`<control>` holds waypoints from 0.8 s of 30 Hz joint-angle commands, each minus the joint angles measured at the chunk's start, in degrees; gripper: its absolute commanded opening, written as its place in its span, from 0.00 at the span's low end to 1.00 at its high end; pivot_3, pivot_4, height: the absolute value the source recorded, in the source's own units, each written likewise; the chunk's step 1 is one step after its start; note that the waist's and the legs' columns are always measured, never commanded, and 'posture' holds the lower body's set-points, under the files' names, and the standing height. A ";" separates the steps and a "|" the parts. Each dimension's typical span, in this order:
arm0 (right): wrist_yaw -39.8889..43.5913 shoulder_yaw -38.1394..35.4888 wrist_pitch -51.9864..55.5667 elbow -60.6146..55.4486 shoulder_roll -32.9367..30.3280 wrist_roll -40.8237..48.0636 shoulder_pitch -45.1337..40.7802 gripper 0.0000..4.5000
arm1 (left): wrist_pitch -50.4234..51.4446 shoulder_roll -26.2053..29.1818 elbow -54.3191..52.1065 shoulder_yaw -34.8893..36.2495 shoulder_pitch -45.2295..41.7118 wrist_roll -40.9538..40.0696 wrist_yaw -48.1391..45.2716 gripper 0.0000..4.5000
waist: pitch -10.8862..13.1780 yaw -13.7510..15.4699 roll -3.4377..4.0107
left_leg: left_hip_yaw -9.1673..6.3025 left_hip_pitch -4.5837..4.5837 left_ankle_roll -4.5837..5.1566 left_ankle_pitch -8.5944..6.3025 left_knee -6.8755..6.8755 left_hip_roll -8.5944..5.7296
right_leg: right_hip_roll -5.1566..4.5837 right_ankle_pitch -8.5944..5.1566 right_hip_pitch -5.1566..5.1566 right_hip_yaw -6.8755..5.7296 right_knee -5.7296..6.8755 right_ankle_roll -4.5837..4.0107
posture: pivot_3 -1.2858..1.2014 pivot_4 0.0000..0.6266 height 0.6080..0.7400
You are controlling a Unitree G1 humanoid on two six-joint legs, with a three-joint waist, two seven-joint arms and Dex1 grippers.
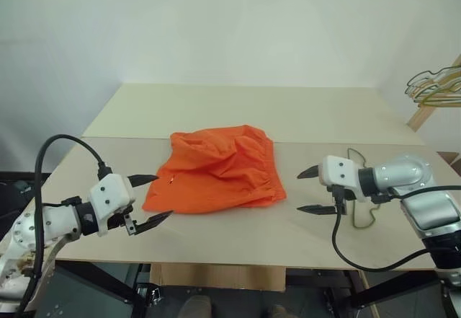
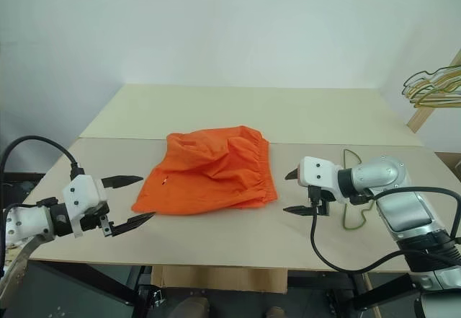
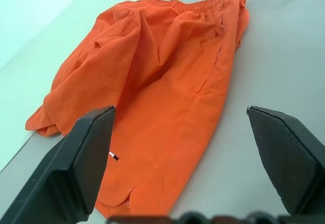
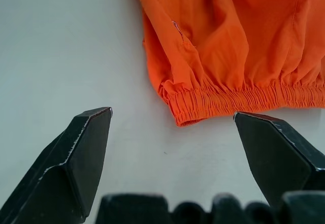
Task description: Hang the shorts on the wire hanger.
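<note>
The near corner of the orange shorts' hem [image 1: 148, 208] [image 3: 158, 210], opposite the gathered waistband, is next, and my left gripper should go there and close.
The orange shorts [image 1: 216, 170] lie crumpled on the middle of the table, with the gathered waistband [image 4: 244, 102] on the side toward my right arm. My left gripper [image 1: 163, 197] is open just off the shorts' left hem, fingers apart with nothing between them. On the other side my right gripper [image 1: 298, 192] is open a short way off the waistband corner, also empty. The thin wire hanger [image 1: 362, 221] lies flat on the table behind the right gripper, mostly hidden by that wrist.
A dense bunch of gold and green wire hangers [image 1: 434, 87] hangs from a wooden stand at the far right. The pale table [image 1: 238, 109] is two tops joined by a seam, with bare surface behind the shorts. Its front edge [image 1: 216, 259] runs below both grippers.
</note>
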 commanded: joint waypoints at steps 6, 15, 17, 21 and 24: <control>-2.19 -0.66 -3.12 -0.82 0.86 -1.86 -2.38 0.99 | -0.67 2.72 -1.13 0.00 2.95 2.43 -2.01 1.00 | 0.00 -0.24 0.00 | 0.01 0.01 0.00 0.00 0.00 0.01 | 0.00 -0.01 -0.01 0.00 0.00 0.00 | 0.60 0.00 1.00; -9.99 8.36 -14.79 -2.87 3.96 -17.85 -2.09 0.99 | -2.51 3.93 3.38 -2.39 3.93 6.21 -3.64 1.00 | -0.02 -0.81 0.03 | 0.04 0.04 -0.01 0.00 -0.01 0.03 | 0.02 -0.07 -0.04 0.00 0.05 -0.03 | 0.59 0.00 1.00; -12.91 10.25 -17.40 -0.48 5.68 -21.58 -3.11 0.99 | -2.67 3.93 4.14 -2.83 2.99 6.48 -3.65 1.00 | -0.02 -1.19 0.02 | 0.05 0.04 -0.02 0.01 -0.01 0.02 | 0.02 -0.08 -0.04 0.00 0.07 -0.03 | 0.59 0.00 1.00; -16.07 12.99 -21.61 4.02 7.64 -26.97 -5.29 0.99 | -2.89 3.81 4.44 -3.14 2.34 6.66 -3.80 1.00 | -0.02 -1.82 0.02 | 0.05 0.01 -0.05 0.03 -0.01 0.01 | 0.00 -0.07 -0.04 0.00 0.05 -0.04 | 0.59 0.00 1.00; -19.74 14.84 -23.16 9.24 9.52 -31.62 -7.55 0.99 | -3.21 3.67 4.40 -3.14 2.61 6.96 -3.75 1.00 | -0.02 -2.17 0.02 | 0.06 0.02 -0.05 0.03 -0.02 0.01 | 0.00 -0.07 -0.05 0.00 0.04 -0.04 | 0.60 0.00 1.00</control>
